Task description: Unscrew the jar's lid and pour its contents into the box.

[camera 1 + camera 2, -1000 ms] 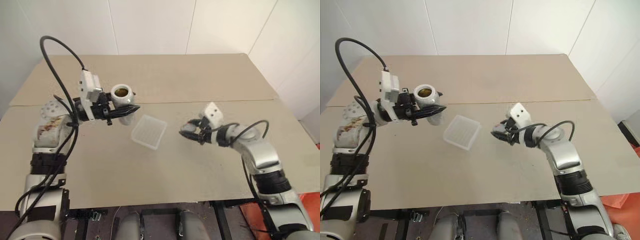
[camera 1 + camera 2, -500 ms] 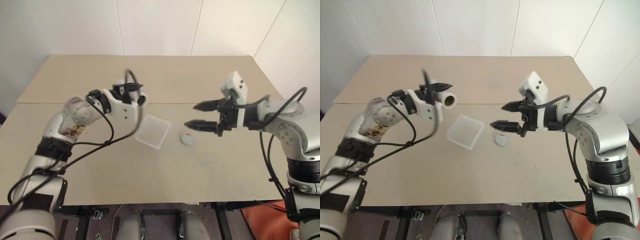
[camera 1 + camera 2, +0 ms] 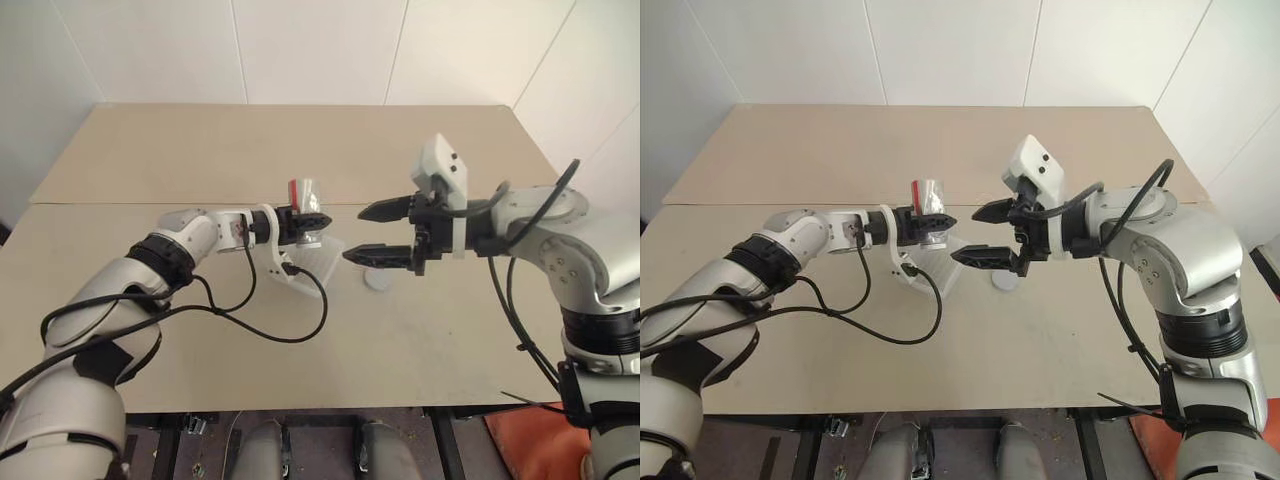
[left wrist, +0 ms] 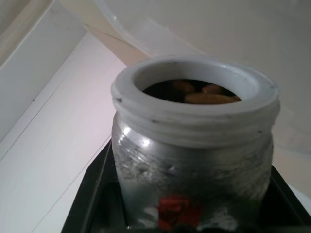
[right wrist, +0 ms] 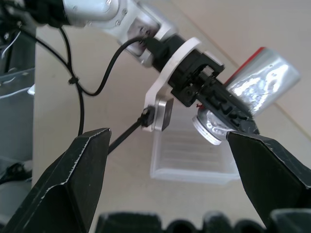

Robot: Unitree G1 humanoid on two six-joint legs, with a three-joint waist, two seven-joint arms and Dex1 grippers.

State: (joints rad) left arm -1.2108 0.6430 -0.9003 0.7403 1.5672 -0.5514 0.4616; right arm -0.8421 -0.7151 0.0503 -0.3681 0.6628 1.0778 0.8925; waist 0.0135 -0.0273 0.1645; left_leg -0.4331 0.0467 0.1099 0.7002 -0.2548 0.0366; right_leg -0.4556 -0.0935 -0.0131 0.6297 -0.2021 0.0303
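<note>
Next, my left gripper lets go of the jar on the table (image 3: pixel 262 251) beside the box, across from the light-grey lid.
My left gripper (image 3: pixel 303 221) is shut on the jar (image 3: pixel 301 191), which is tipped with its base up and its open white neck pointing down at the box (image 3: pixel 322 262). In the left wrist view, brownish contents (image 4: pixel 203 94) sit just inside the jar's (image 4: pixel 194 165) mouth. In the right wrist view the jar's (image 5: pixel 262 80) mouth hangs over the clear ribbed box (image 5: pixel 189 158). The light-grey lid (image 3: pixel 378 280) lies flat on the table just right of the box. My right gripper (image 3: pixel 355 234) hangs open and empty above the lid, pointing at the jar.
The beige table (image 3: pixel 300 140) stretches wide behind and in front of the box, with a seam across its middle. A black cable (image 3: pixel 300 325) from the left wrist loops over the table in front of the box. White walls stand behind.
The left wrist rolled and moved toward the box, turning the jar's mouth from up to down. The right gripper opened, left the lid on the table and rose. The camera shifted.
</note>
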